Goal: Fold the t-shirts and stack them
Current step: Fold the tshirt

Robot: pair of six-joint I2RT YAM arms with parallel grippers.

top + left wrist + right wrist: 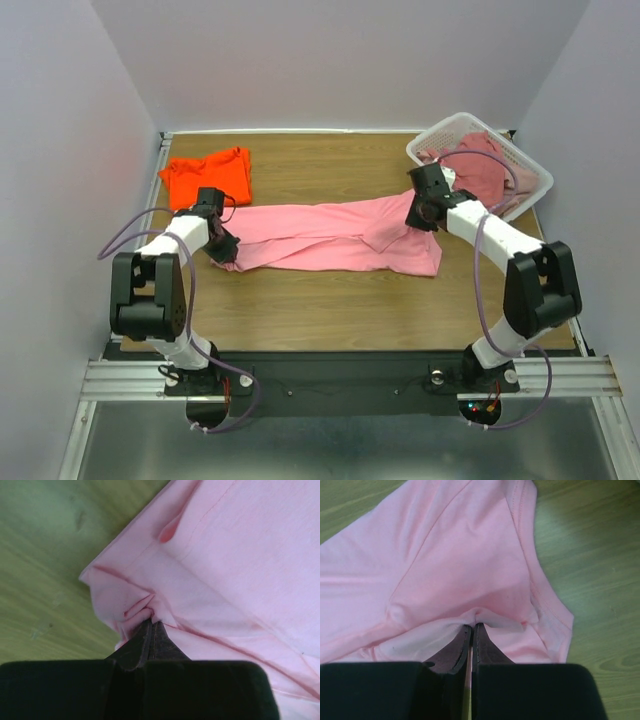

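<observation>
My left gripper is holding the bunched end of the pink t-shirt, so I will open it, take the t-shirt's near corner (229, 267) and pull that corner toward me.
A bubblegum pink t-shirt (335, 237) is stretched left to right across the middle of the wooden table. My left gripper (224, 246) is shut on its left end; in the left wrist view the fingertips (151, 624) pinch a bunched fold of pink cloth (215, 570). My right gripper (420, 214) is shut on its right end; in the right wrist view the fingertips (472, 626) pinch the cloth (455, 565) near a sleeve. A folded bright orange t-shirt (207, 175) lies at the far left. A dusty rose shirt (484, 172) lies in the basket.
The white slatted basket (435, 135) stands at the far right corner, close behind my right arm. The table is bounded by white walls at the back and sides. Bare wood (330, 305) lies between the pink shirt and the arm bases.
</observation>
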